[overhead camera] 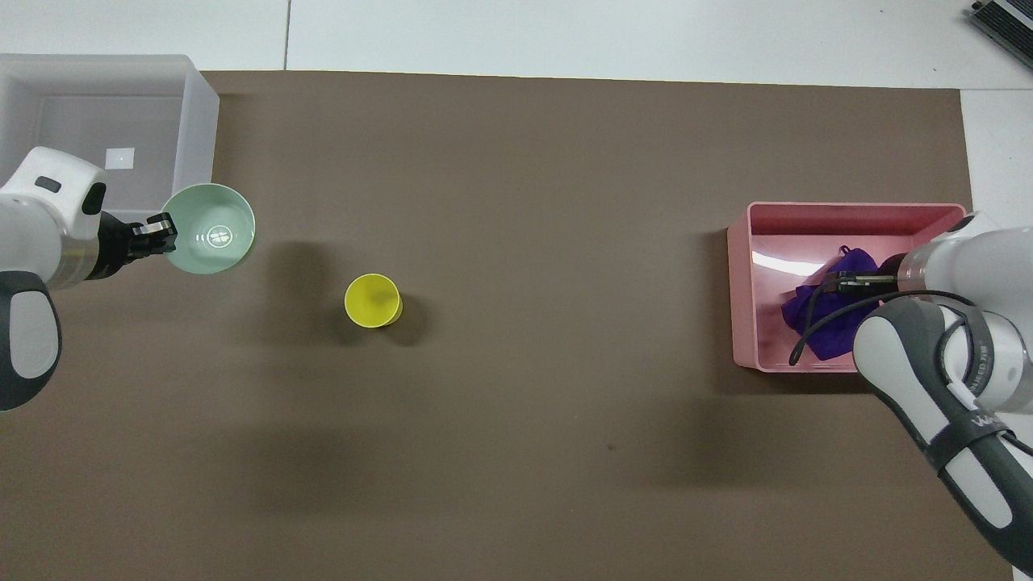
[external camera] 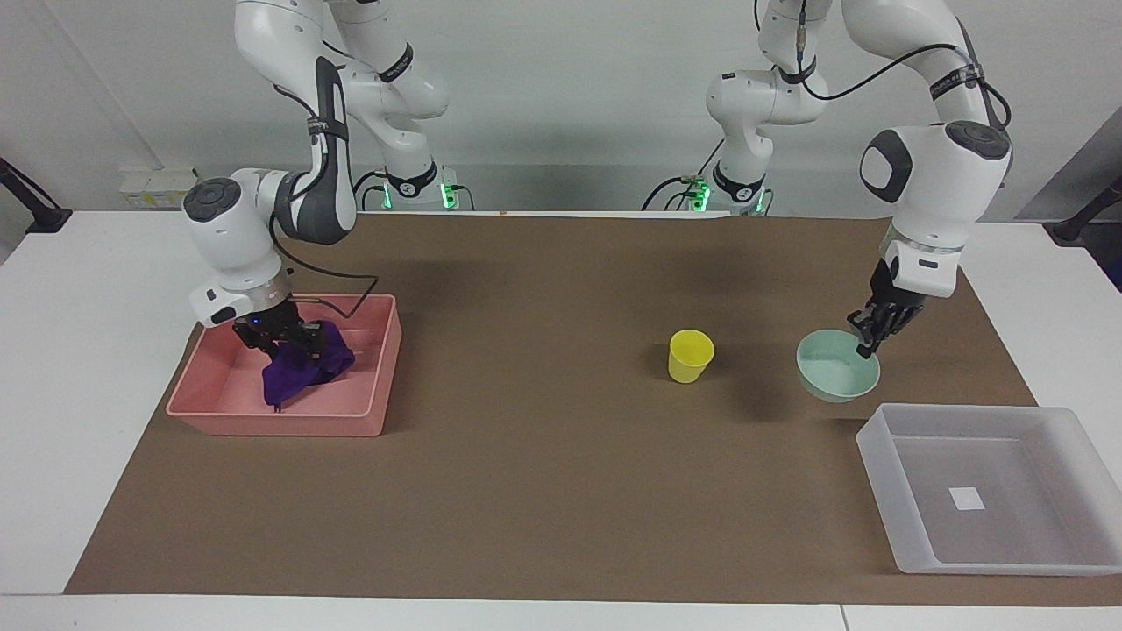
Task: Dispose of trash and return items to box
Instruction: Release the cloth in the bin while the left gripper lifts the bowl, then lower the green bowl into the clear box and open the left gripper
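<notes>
Next, I release the mint-green bowl from my left gripper over the white sticker inside the translucent box (overhead camera: 121,141). The bowl is now in the air over the mat.
My left gripper (external camera: 868,340) is shut on the rim of the mint-green bowl (external camera: 837,377) and holds it in the air over the mat, beside the translucent box (external camera: 885,456). In the overhead view the bowl (overhead camera: 210,238) and the left gripper (overhead camera: 161,234) sit at the box's corner (overhead camera: 198,137). The yellow cup (external camera: 690,355) stands upright on the mat, also in the overhead view (overhead camera: 373,300). My right gripper (external camera: 279,337) is down inside the pink tray (external camera: 280,422), on the purple rag (external camera: 307,372), which rests on the tray's floor (overhead camera: 815,323).
The box holds only its white sticker (external camera: 967,499). The pink tray (overhead camera: 742,282) stands at the right arm's end of the brown mat (external camera: 526,456). White table borders the mat (overhead camera: 565,32).
</notes>
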